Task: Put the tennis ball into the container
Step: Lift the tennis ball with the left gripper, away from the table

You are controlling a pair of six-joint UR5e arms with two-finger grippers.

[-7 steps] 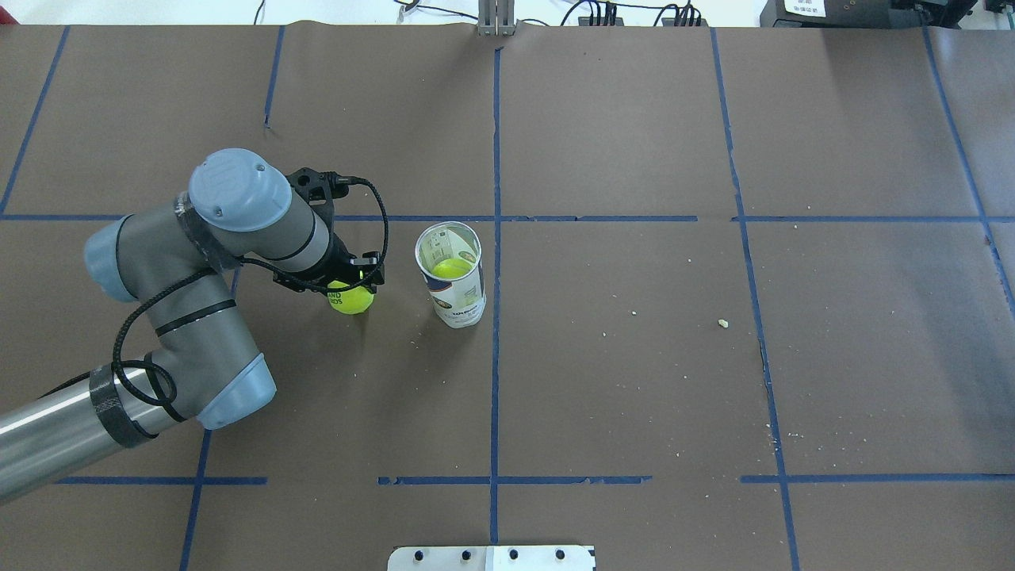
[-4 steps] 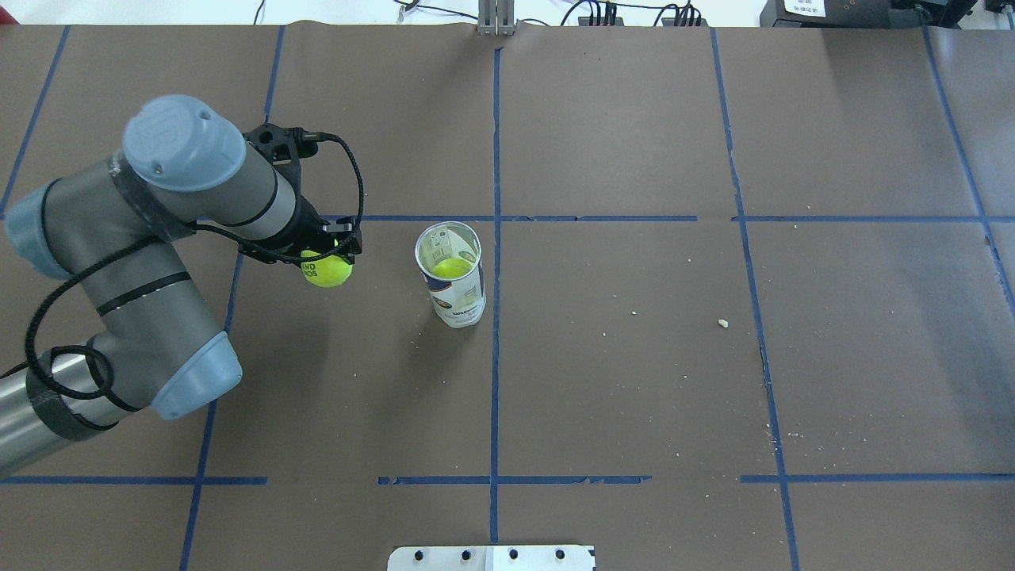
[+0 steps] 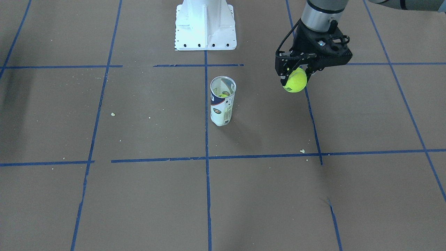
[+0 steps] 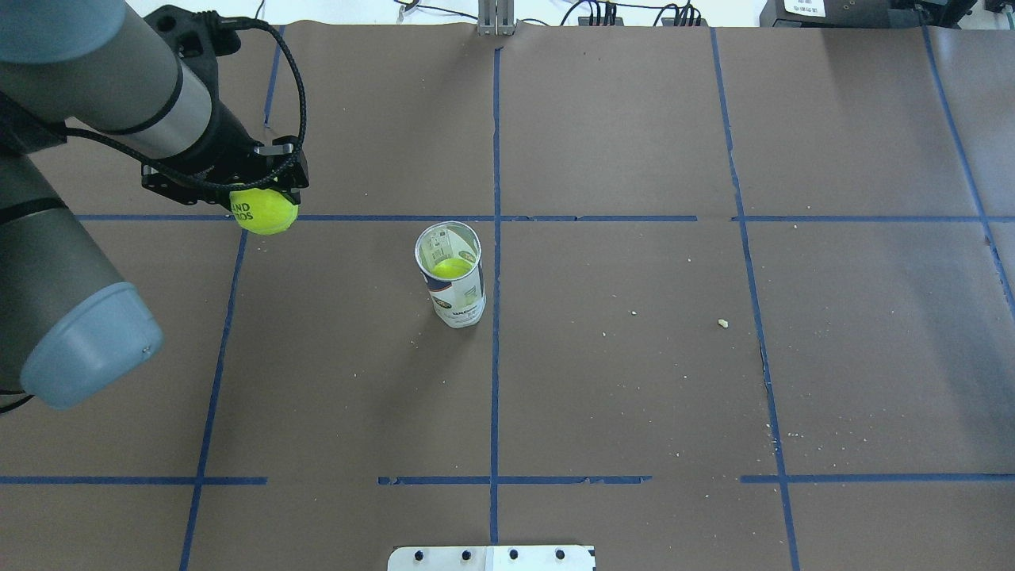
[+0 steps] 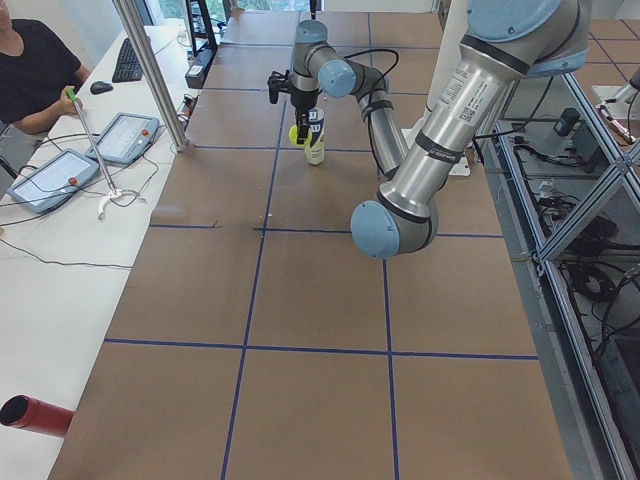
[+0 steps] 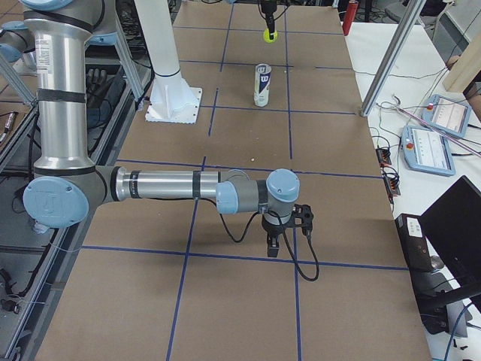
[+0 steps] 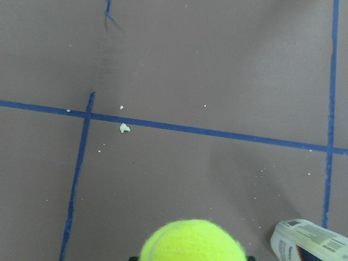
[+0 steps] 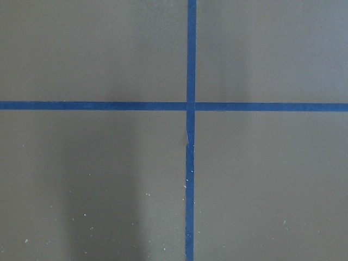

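Observation:
My left gripper is holding the tennis ball. I need to let go of it in the container's open top [image 3: 223,87], above the yellow ball that is inside.
My left gripper [image 4: 265,200] is shut on the tennis ball [image 4: 264,211], a bright yellow-green ball with dark lettering, and holds it well above the table. In the front-facing view the ball [image 3: 295,80] hangs to the right of the container [image 3: 222,101], apart from it. The container [image 4: 450,274] is a slim clear can with a white and navy label, standing upright and open-topped near the table's centre line. A second yellow ball [image 4: 452,268] lies inside it. The left wrist view shows the held ball [image 7: 190,242] at the bottom edge and the can [image 7: 307,242] at lower right. My right gripper [image 6: 274,248] hovers far off; whether it is open, I cannot tell.
The white metal pedestal [image 3: 205,24] stands at the robot's side of the table. Blue tape lines [image 4: 496,143] divide the brown table cover, and small crumbs [image 4: 722,323] dot it. An operator [image 5: 30,70] and tablets [image 5: 130,135] sit beside the table's far side.
My left arm has risen, carrying the ball higher above the table. The container has stayed in place.

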